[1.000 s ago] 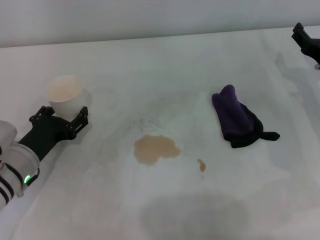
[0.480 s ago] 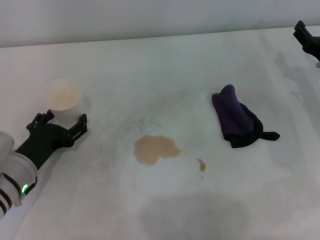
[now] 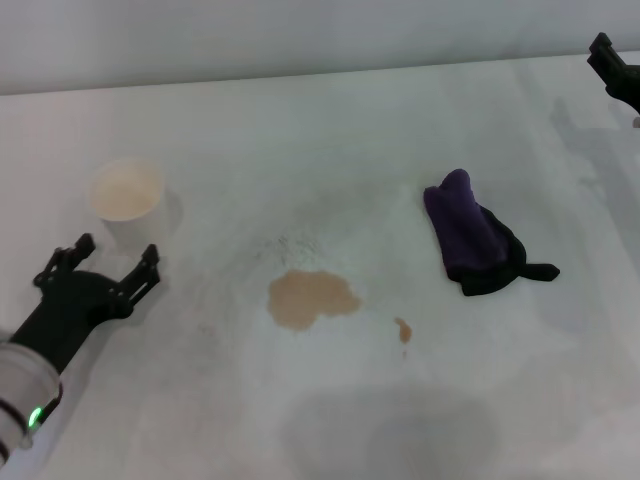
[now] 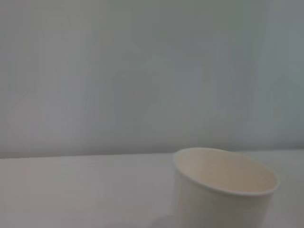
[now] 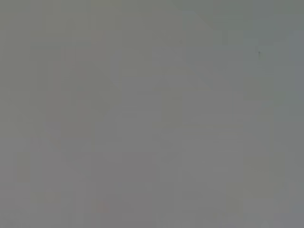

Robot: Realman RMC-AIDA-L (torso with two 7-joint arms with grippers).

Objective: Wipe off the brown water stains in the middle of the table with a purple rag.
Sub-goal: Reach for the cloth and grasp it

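Observation:
Next, I close my right gripper on the middle of the purple rag [image 3: 481,233], at a spot between its purple end and its black tail.
The brown water stains [image 3: 310,298] lie in the middle of the white table [image 3: 330,150], a tan blotch with a small droplet [image 3: 403,329] to its right. The purple rag [image 3: 470,238] lies bunched on the table right of the stains, its black tail pointing right. My left gripper [image 3: 100,262] is open and empty at the near left, just in front of the cream paper cup [image 3: 127,196]. My right gripper [image 3: 612,62] is at the far right edge of the head view, well away from the rag. The right wrist view shows only plain grey.
The cream paper cup stands upright on the table at the left and also shows in the left wrist view [image 4: 223,187]. A pale wall runs behind the table's far edge.
My left gripper has let go of the paper cup and pulled back toward the near left. The cup stays upright. The right arm has barely moved.

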